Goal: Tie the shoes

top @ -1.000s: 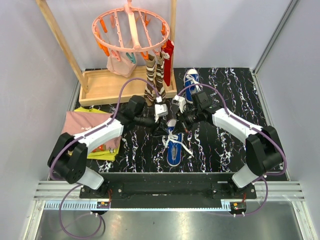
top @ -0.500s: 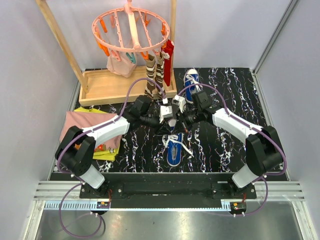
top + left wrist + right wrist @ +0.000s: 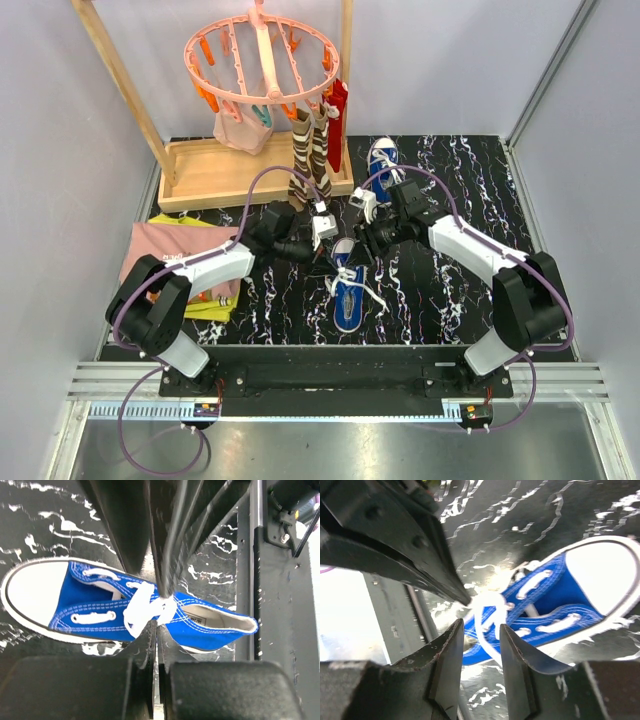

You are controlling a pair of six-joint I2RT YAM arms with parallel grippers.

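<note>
The lace's loop lies loose over the shoe's tongue while my left gripper holds the bunched lace, so next my right gripper pinches the loop's base (image 3: 484, 639) to steady it.
One blue sneaker (image 3: 350, 292) lies mid-table, toe towards the back, with loose white laces (image 3: 348, 272). The second sneaker (image 3: 383, 158) lies at the back, apart from both arms. My left gripper (image 3: 322, 256) is at the near shoe's left side. In the left wrist view the gripper (image 3: 157, 626) is shut, its tips pinching the bunched lace (image 3: 147, 607) over the shoe's (image 3: 75, 605) tongue. My right gripper (image 3: 354, 254) is at the shoe's upper right. In the right wrist view the gripper (image 3: 481, 630) is open, just above the lace (image 3: 487, 615), holding nothing.
A wooden drying rack (image 3: 225, 168) with a pink peg ring (image 3: 262, 60) and hanging socks (image 3: 310, 150) stands at the back left. Folded pink and yellow cloths (image 3: 175, 258) lie on the left. The mounting rail (image 3: 340, 372) runs along the near edge.
My left gripper swung right towards the right gripper, then came back left and down onto the near shoe's lace. The right gripper shifted only slightly. The shoes have not moved.
</note>
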